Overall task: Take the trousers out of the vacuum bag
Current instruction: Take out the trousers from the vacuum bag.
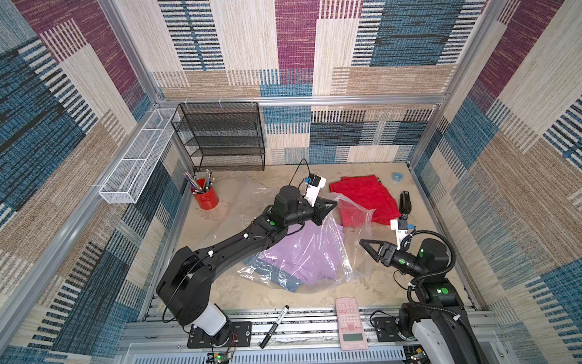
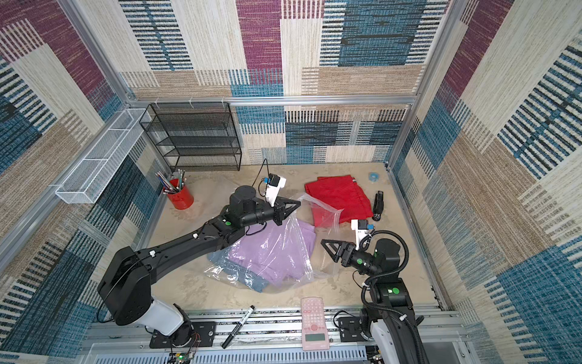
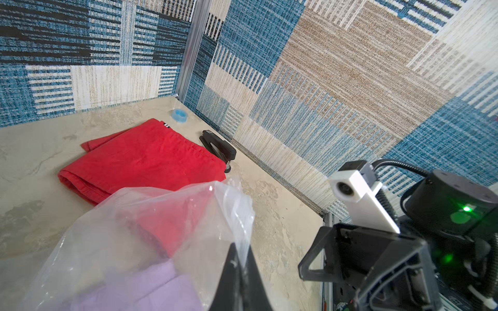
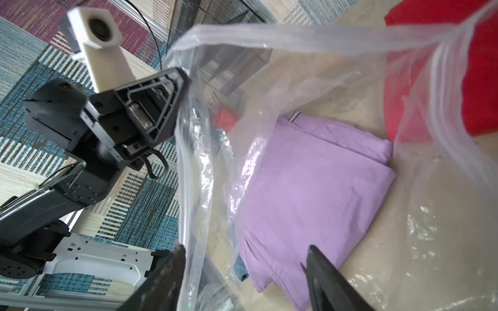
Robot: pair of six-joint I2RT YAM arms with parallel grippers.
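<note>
The edge of the lilac trousers (image 1: 340, 257) (image 4: 352, 243) nearest the bag's opening is next for my right gripper, which should reach into the vacuum bag and close on it.
The clear vacuum bag (image 1: 345, 252) (image 2: 296, 242) lies mid-table with its mouth lifted. My left gripper (image 1: 333, 205) (image 3: 244, 259) is shut on the bag's rim and holds it up. Inside lie the lilac trousers (image 1: 308, 255) (image 4: 310, 183) on top of the denim trousers (image 1: 278, 279) (image 4: 241, 269). The red trousers (image 1: 365, 197) (image 3: 145, 159) lie outside the bag at the back right, with a flap of plastic over their near edge. My right gripper (image 1: 362, 242) (image 4: 245, 247) is open at the bag's mouth, facing the lilac trousers. It holds nothing, and a strip of bag film hangs beside one finger.
A black stapler (image 1: 405, 201) and a blue tape roll (image 1: 397, 176) sit by the right wall. A red pen cup (image 1: 206, 197), a black mesh shelf (image 1: 220, 138) and a white wire basket (image 1: 138, 157) stand at the back left. A pink calculator (image 1: 350, 323) and a marker (image 1: 274, 326) lie on the front rail.
</note>
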